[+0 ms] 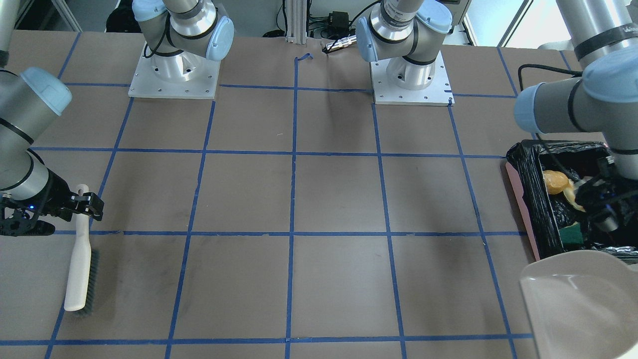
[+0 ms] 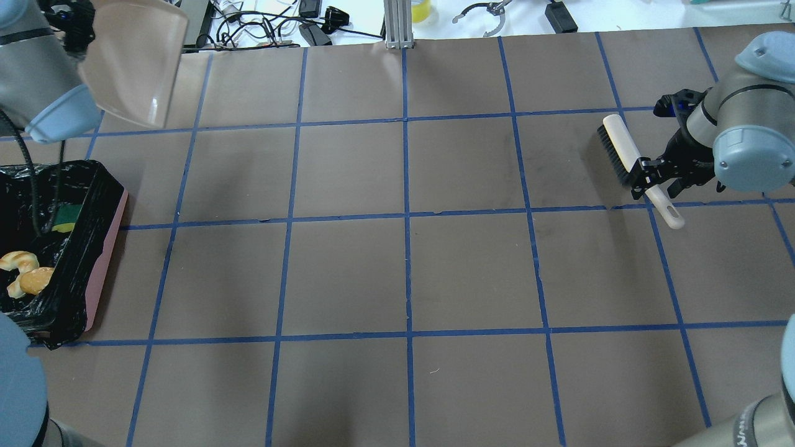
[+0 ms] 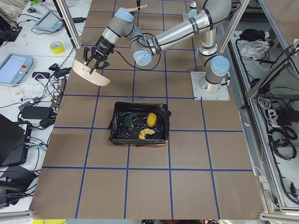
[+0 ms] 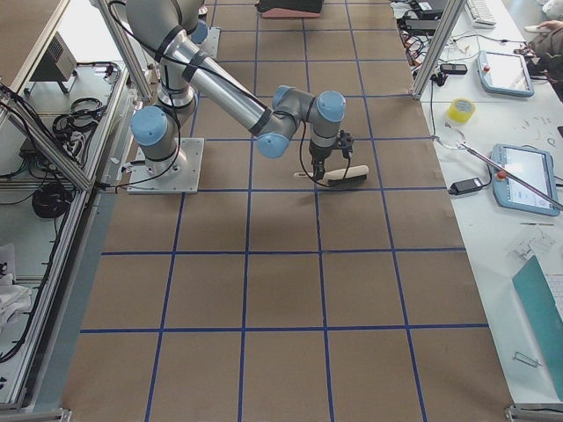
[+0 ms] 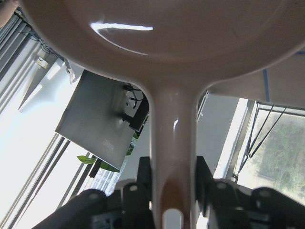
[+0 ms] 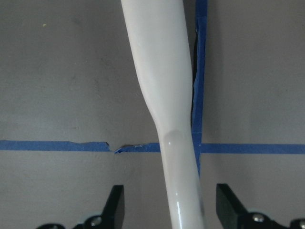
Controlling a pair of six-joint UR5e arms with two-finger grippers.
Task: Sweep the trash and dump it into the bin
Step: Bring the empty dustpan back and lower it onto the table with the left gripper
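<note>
My left gripper has the pale dustpan, now raised beyond the bin, to put down. It will let go of it on the table (image 1: 401, 282) between the middle blue tape line and the bin.
The bin (image 2: 102, 211) sits at the table's left end, pink-sided with a black bag. Inside it lie the potato-like lump (image 2: 37, 279), the pastry ring (image 2: 13, 261) and the yellow-green sponge (image 2: 62, 219). My left gripper (image 5: 174, 186) is shut on the handle of the pale dustpan (image 2: 133, 62) and holds it raised and tilted beyond the bin. The cream hand brush (image 2: 624, 152) lies on the table at the far right. My right gripper (image 2: 649, 177) is open, its fingers (image 6: 116, 206) standing apart on either side of the brush handle (image 6: 167, 95).
Both arm bases (image 1: 174, 75) stand on white plates at the table's robot side. Blue tape lines (image 2: 407, 217) grid the brown table. Cables and tools (image 2: 310, 25) lie past the far edge.
</note>
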